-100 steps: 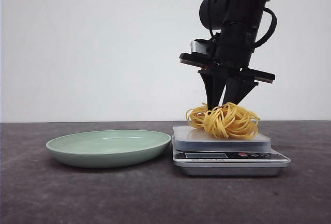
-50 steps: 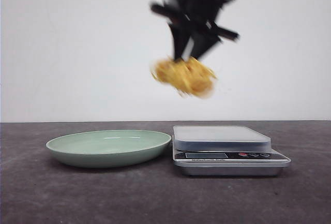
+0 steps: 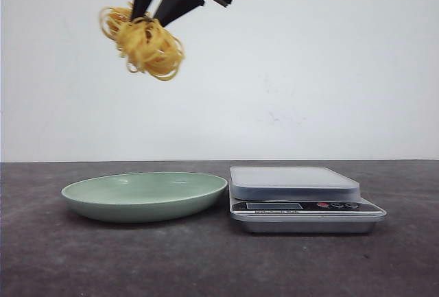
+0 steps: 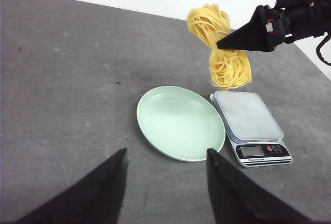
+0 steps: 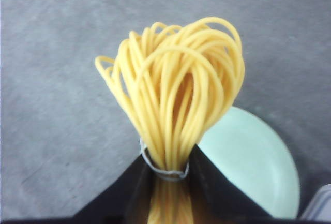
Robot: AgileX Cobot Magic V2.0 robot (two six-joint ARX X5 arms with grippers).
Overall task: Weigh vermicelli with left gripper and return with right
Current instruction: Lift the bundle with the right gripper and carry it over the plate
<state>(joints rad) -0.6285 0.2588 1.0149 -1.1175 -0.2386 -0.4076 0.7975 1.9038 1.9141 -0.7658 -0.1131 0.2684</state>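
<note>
I should let go of the vermicelli with my right gripper near the middle of the pale green plate [image 3: 163, 182] [image 5: 239, 170], a little toward the scale.
The vermicelli [image 3: 144, 42], a yellow nest of thin strands, hangs high in the air above the left part of the pale green plate [image 3: 144, 195]. My right gripper [image 3: 152, 17] is shut on the vermicelli [image 5: 176, 100], its black fingers pinching the strands at a thin band. The left wrist view shows the vermicelli [image 4: 221, 53] held beside the right gripper's fingers [image 4: 248, 32], above the plate [image 4: 178, 123] and the scale [image 4: 248, 123]. My left gripper [image 4: 166, 157] is open and empty, high above the table near the plate's rim.
A silver kitchen scale [image 3: 302, 197] with an empty platform stands just right of the plate on the dark grey table [image 3: 82, 256]. A white wall lies behind.
My right gripper has lifted the vermicelli off the scale and carried it up and to the left, over the plate. The scale platform is now empty.
</note>
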